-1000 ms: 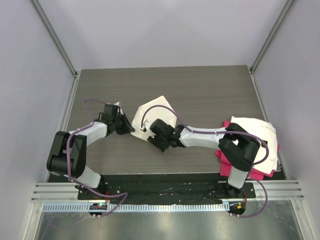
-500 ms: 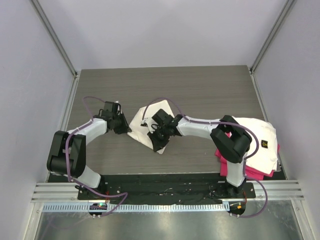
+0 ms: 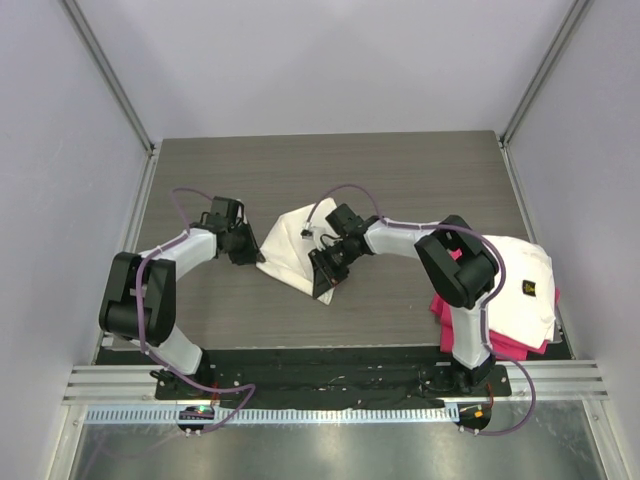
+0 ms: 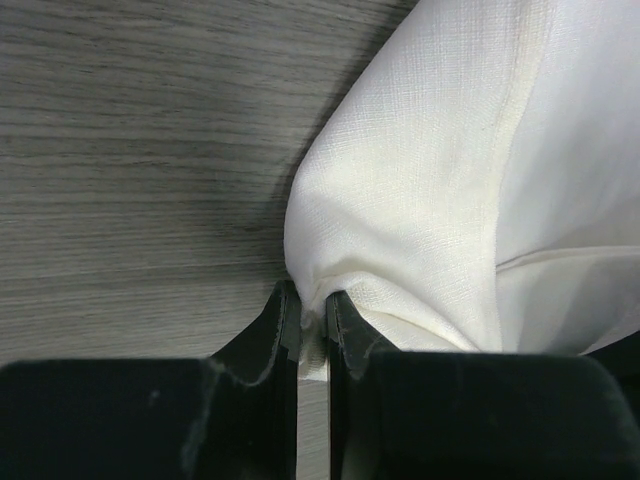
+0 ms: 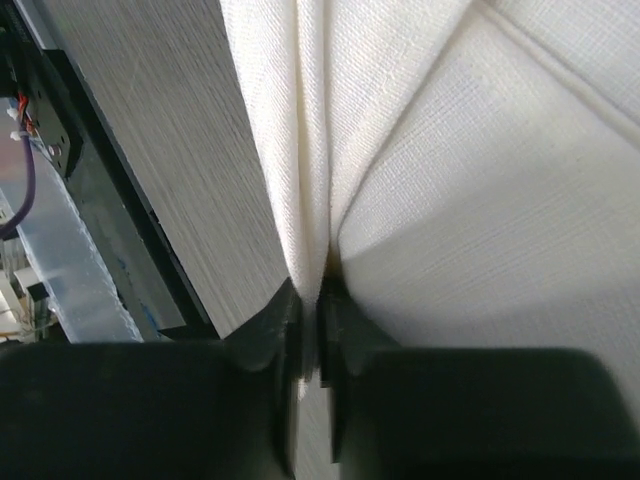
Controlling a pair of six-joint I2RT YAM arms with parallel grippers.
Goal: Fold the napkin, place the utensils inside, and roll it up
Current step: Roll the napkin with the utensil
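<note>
The napkin gathers into a bunched fold at my left gripper, so I will let go of the napkin's near corner with my right gripper and take hold of the napkin (image 3: 274,263) next to that fold.
The napkin (image 3: 288,250), a creased cream-white cloth, lies folded on the wooden table (image 3: 400,180) between my two grippers. My left gripper (image 3: 253,256) is shut on the napkin's left corner; in the left wrist view the napkin (image 4: 430,150) is pinched into a gathered fold between the left gripper (image 4: 312,303) tips. My right gripper (image 3: 326,272) is shut on the napkin's near right edge; in the right wrist view a doubled fold of the napkin (image 5: 480,200) runs down into the right gripper (image 5: 308,295). The utensils are out of view.
A folded white cloth with a small dark logo (image 3: 515,270) lies on a pink cloth (image 3: 505,347) at the table's right edge, beside the right arm's base. Grey walls close in the left, right and back sides.
My right gripper was open at the napkin's near edge; it has shut on the cloth and swung back and right. The napkin stayed folded and broadly spread between my two grippers. The left grip holds.
</note>
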